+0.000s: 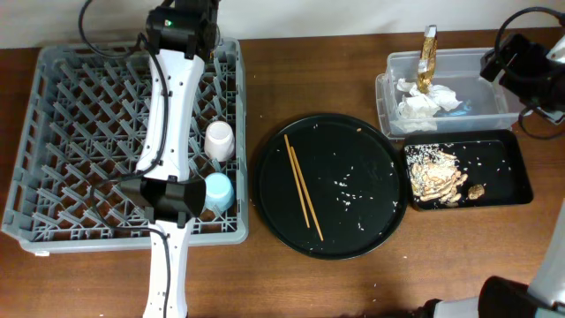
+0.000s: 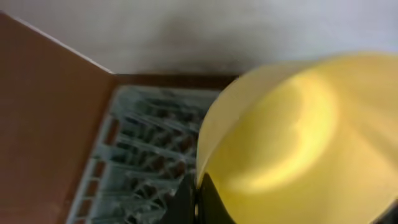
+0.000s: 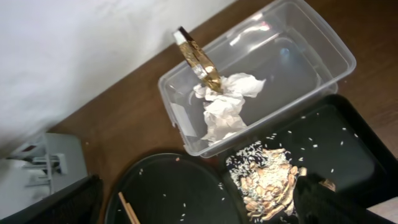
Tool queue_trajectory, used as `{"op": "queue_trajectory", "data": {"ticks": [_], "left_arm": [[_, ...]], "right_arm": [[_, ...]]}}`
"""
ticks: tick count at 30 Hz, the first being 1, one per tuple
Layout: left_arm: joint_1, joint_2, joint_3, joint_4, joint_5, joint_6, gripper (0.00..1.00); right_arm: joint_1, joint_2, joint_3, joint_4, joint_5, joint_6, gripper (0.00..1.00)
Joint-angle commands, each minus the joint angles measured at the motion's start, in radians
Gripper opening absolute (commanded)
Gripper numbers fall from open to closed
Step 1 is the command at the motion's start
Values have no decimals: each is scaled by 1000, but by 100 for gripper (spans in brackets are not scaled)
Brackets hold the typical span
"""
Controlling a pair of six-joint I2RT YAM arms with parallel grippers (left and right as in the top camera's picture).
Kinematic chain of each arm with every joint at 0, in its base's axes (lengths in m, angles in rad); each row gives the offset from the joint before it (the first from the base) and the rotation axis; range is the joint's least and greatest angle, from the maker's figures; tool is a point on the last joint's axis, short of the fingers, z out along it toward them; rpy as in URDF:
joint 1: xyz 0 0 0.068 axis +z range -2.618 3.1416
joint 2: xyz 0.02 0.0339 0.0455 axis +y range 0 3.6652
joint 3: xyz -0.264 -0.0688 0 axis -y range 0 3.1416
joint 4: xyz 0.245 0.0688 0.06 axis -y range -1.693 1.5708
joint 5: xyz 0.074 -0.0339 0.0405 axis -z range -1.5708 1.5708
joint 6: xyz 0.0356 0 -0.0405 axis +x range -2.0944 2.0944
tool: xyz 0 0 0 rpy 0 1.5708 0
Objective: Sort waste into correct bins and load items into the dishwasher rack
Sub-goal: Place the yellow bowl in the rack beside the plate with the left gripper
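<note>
The robot's left gripper needs to release the yellow bowl in the grey dishwasher rack (image 1: 217,94), just behind the pink cup.
My left gripper (image 2: 196,190) is shut on the rim of the yellow bowl (image 2: 298,143) and holds it over the far edge of the grey dishwasher rack (image 1: 79,132); from overhead the gripper (image 1: 181,31) hides the bowl. A pink cup (image 1: 219,140) and a light-blue cup (image 1: 218,191) stand in the rack. The chopsticks (image 1: 303,187) lie on the round black tray (image 1: 353,150). The napkin (image 3: 225,106) and the snack wrapper (image 3: 198,57) are in the clear tub (image 3: 311,37). Food scraps with rice (image 3: 270,183) lie in the black rectangular tray (image 3: 348,137). My right gripper (image 3: 202,211) is open and empty above the tub. The plate is out of view.
Loose rice grains (image 1: 349,185) are scattered on the round black tray between the rack and the bins. The left arm (image 1: 168,115) stretches across the rack from the near edge. The right arm (image 1: 530,66) hangs over the back right corner.
</note>
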Motion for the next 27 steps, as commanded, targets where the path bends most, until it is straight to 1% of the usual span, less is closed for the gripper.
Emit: {"op": "queue_trajectory", "data": {"ticks": [1, 2, 4, 6, 7, 12, 14, 17, 18, 19, 22, 25, 27], "left_arm": [[-2, -16, -64, 100, -179, 38, 0], [-2, -16, -110, 147, -204, 57, 0], [-10, -14, -188, 171, -205, 60, 0], [-48, -14, -333, 225, -404, 40, 0], [-61, -14, -371, 254, -457, 40, 0], [-134, -14, -557, 414, -589, 36, 0], [-142, -12, -585, 440, -601, 36, 0], [-143, -12, -593, 426, -619, 37, 0], [-143, -12, -593, 407, -620, 37, 0], [-148, -12, -593, 357, -620, 35, 0], [-165, -12, -594, 254, -619, -40, 0], [-180, -11, -594, 229, -525, -43, 0], [-182, -11, -594, 230, -487, -43, 0]], "right_arm": [[-3, 50, 7, -16, 33, -10, 98], [-3, 63, 7, -16, 34, -10, 98], [-3, 73, 7, -12, 34, -10, 98], [-3, 73, 7, -11, 34, -10, 98], [-3, 73, 7, -11, 34, -10, 98], [-3, 73, 7, -11, 34, -10, 98], [-3, 73, 7, -11, 34, -10, 98], [-3, 73, 7, -11, 34, -10, 98], [-3, 73, 7, -12, 34, -10, 98], [-3, 73, 7, -11, 34, -10, 99], [-3, 73, 7, -11, 34, -10, 98], [-3, 73, 7, -11, 34, -10, 99], [-3, 73, 7, -11, 34, -10, 98]]}}
